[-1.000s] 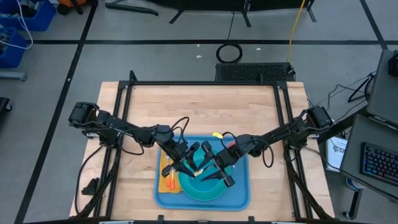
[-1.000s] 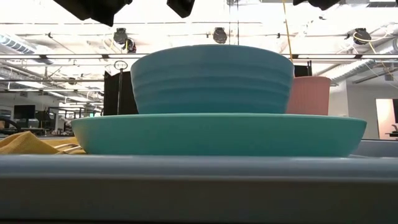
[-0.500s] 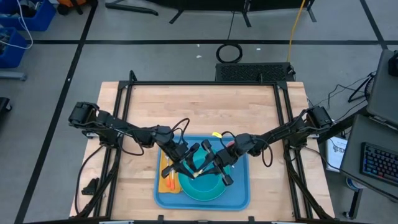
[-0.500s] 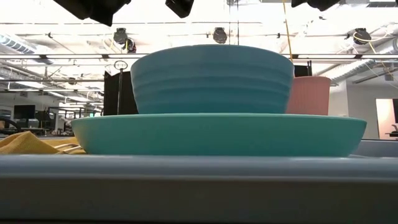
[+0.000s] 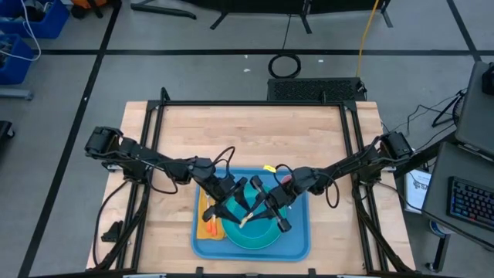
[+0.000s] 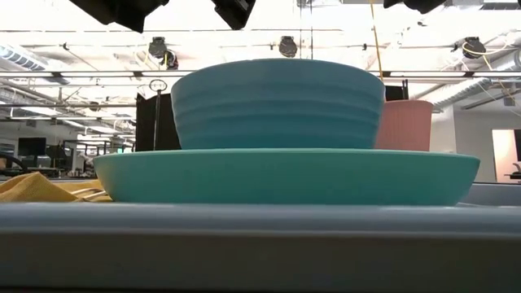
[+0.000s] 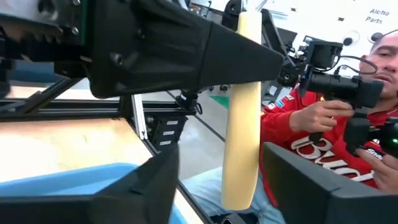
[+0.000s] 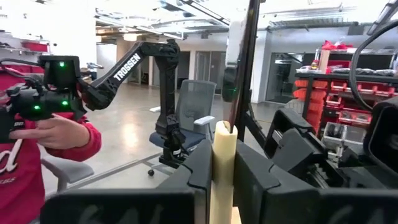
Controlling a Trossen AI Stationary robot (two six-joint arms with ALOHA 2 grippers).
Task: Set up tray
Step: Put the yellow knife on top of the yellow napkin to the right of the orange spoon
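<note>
I should back my left gripper off and take that loose end (image 7: pixel 240 198) from the napkin's side, as the cream handle's loose end slants toward the tray's near rim.
The blue tray (image 5: pixel 297 241) lies at the table's near middle. On it a turquoise plate (image 6: pixel 285 175) carries a blue bowl (image 6: pixel 277 106), with a pink cup (image 6: pixel 404 124) behind and a yellow-orange napkin (image 5: pixel 207 220) at the left. Both grippers hang over the bowl. My right gripper (image 8: pixel 224 180) is shut on a utensil with a cream handle (image 5: pixel 246 218). My left gripper (image 7: pixel 217 186) is open, its fingers standing on either side of that handle (image 7: pixel 242 112) without touching it. My right gripper pinches the utensil's cream handle (image 8: pixel 224 155) between its two fingers (image 8: pixel 200 168), near the end where the dark metal shaft (image 8: pixel 244 68) begins. The utensil is lifted clear, above the bowl and plate.
A small yellow tag (image 5: pixel 268 167) is attached to my right arm. Bare wood of the table (image 5: pixel 247 131) stretches beyond the tray. Black frame rails (image 5: pixel 154 154) border the table. A person in a red shirt (image 7: pixel 311 137) holds a controller off the table.
My right gripper has shut on the utensil's cream handle. After that my left gripper has spread its fingers and let go of the handle. The utensil stays above the bowl; both arms keep nearly the same place.
</note>
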